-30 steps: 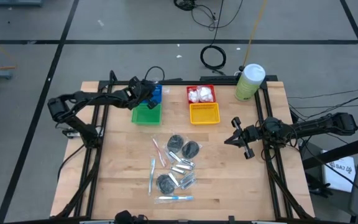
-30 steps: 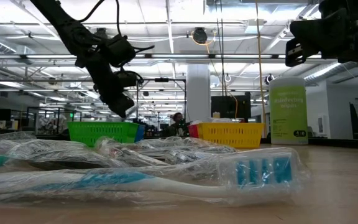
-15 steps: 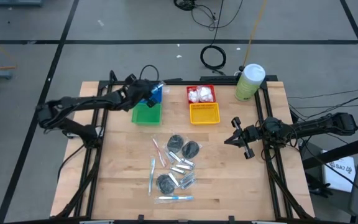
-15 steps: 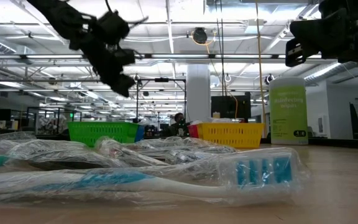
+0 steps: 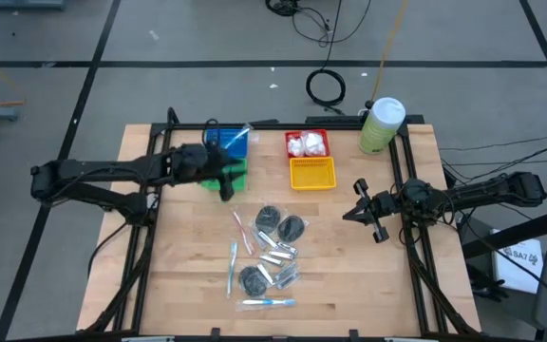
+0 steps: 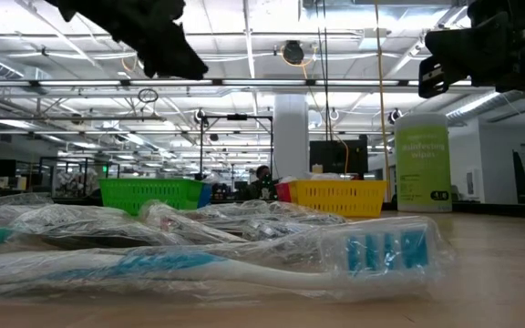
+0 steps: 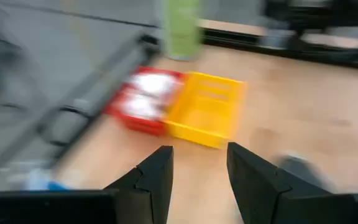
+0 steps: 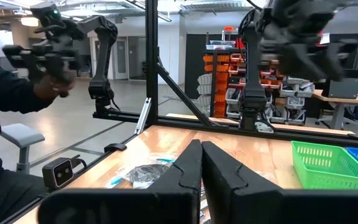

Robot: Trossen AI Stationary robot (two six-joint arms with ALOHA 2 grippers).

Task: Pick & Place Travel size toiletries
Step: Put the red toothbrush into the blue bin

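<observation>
My left gripper is to go down next to the handle [image 5: 243, 232] of the red-and-white toothbrush beside the dark discs and close there.
The toiletries lie in a loose pile at the table's middle [image 5: 266, 252]: wrapped toothbrushes [image 5: 233, 266], dark discs [image 5: 292, 226] and silver tubes [image 5: 278, 253]. One blue toothbrush [image 6: 244, 264] lies nearest the low camera. White packets [image 5: 307, 144] sit in the red basket. My left gripper [image 5: 224, 182] hovers open over the green basket's near edge, high above the table [image 6: 158, 36]; its wrist view looks at the red basket [image 7: 138, 102] and the yellow basket [image 7: 207, 109]. My right gripper [image 5: 349, 216] waits shut near the table's right side, above the wood.
Blue basket [image 5: 234, 141], green basket [image 5: 235, 169], red basket [image 5: 319, 135] and yellow basket [image 5: 312, 173] stand in two pairs near the far side, blue behind green and red behind yellow. The tall pale-green canister [image 5: 381, 125] stands at the far right corner. A person [image 8: 5, 118] stands beyond the table.
My left gripper has swung from above the blue and green baskets toward the table's near edge and has risen, turning about as it went. The right arm and the toiletries have kept still.
</observation>
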